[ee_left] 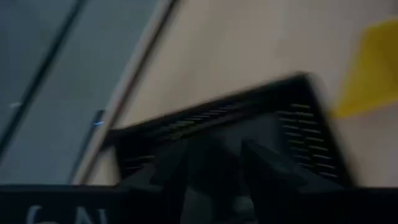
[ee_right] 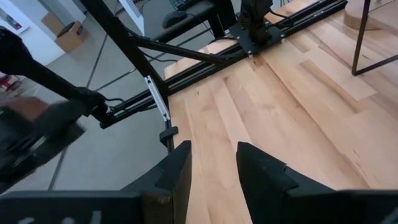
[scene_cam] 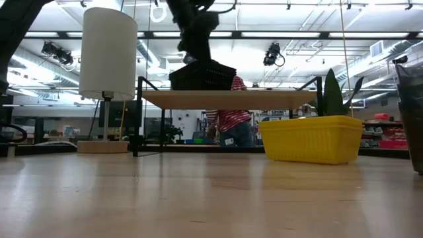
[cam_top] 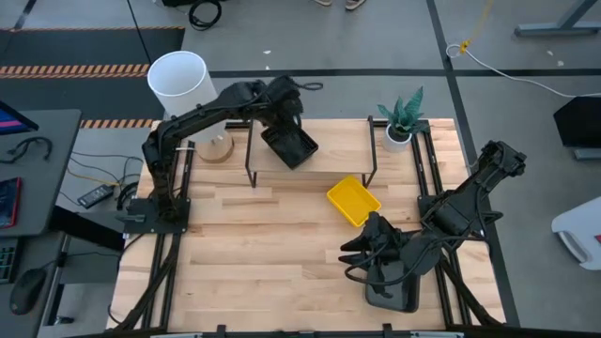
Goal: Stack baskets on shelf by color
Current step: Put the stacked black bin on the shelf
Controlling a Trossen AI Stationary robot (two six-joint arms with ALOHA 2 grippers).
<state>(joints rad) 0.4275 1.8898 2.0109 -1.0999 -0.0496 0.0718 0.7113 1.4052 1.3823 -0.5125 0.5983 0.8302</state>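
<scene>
The black basket is sitting at a slant on the shelf's board, so my left gripper should lift clear, grab the basket by its near side [cam_top: 307, 159] and turn it square.
A black mesh basket [cam_top: 289, 145] sits on the shelf's wooden plank [scene_cam: 228, 98], turned at a slant to it; it also shows in the low view [scene_cam: 201, 76]. My left gripper [ee_left: 214, 168] stands right over it, pointing down, with a gap between its fingers. A yellow basket [cam_top: 354, 200] rests on the table in front of the shelf. My right gripper [ee_right: 214, 165] is open and empty above the table near its right front, over a dark grey basket [cam_top: 394, 291]. My left gripper stands over the black basket's inside near its far wall [ee_left: 205, 140], coming from above. I cannot tell whether its fingers touch the basket; no wall shows between them.
A white lamp [cam_top: 178, 80] stands at the table's far left beside the shelf. A potted plant [cam_top: 402, 117] stands at the far right by the shelf's end. A person in a striped shirt [scene_cam: 228, 122] is in the room behind. Bare wood lies at the table's near left.
</scene>
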